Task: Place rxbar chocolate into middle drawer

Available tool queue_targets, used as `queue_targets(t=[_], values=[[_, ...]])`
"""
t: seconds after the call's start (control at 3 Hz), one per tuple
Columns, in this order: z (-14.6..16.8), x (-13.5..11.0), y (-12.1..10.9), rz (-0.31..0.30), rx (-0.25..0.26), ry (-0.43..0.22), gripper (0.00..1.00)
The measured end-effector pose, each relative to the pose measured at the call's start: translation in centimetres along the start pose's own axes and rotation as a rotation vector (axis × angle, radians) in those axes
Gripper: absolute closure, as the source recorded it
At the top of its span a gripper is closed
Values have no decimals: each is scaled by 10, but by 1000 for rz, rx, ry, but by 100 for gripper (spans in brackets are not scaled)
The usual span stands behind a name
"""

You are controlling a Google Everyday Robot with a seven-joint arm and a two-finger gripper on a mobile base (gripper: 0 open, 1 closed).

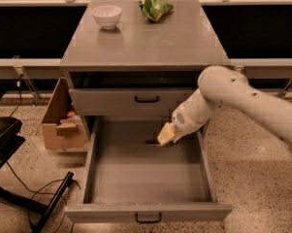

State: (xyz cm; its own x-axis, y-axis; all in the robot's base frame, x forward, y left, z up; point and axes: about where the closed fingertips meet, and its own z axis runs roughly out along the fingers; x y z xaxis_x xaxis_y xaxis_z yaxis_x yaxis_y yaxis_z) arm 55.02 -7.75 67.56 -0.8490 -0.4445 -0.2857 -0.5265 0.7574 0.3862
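Observation:
The robot's gripper will release the rxbar chocolate on the middle drawer's bottom, halfway to the front (125,166), nearer the cardboard box.
The middle drawer (148,178) is pulled wide open, a deep grey tray with a small black handle (148,218) on its front. My gripper (161,139) reaches down into the drawer's back part, just under the shut upper drawer. A small dark flat thing at its tip, low over the drawer floor, is the rxbar chocolate (152,141). The gripper looks shut on it. Most of the bar is hidden by the pale gripper body.
A shallower grey drawer with a black handle (146,99) is shut above. On the cabinet top stand a white bowl (106,16) and a green snack bag (156,7). A cardboard box (62,125) sits on the floor at left, beside a black chair base (19,198).

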Motion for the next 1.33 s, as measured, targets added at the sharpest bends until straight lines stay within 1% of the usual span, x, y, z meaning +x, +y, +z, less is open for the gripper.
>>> queue_targets(t=[0.33,0.67,1.0,1.33], values=[[88,10,2,-24,-32,-14,100],[155,2,-4,15,-60,-83,100],[211,-14,-8,78,-101,-154,100],[266,-21,-9,159,-152,-147,98]])
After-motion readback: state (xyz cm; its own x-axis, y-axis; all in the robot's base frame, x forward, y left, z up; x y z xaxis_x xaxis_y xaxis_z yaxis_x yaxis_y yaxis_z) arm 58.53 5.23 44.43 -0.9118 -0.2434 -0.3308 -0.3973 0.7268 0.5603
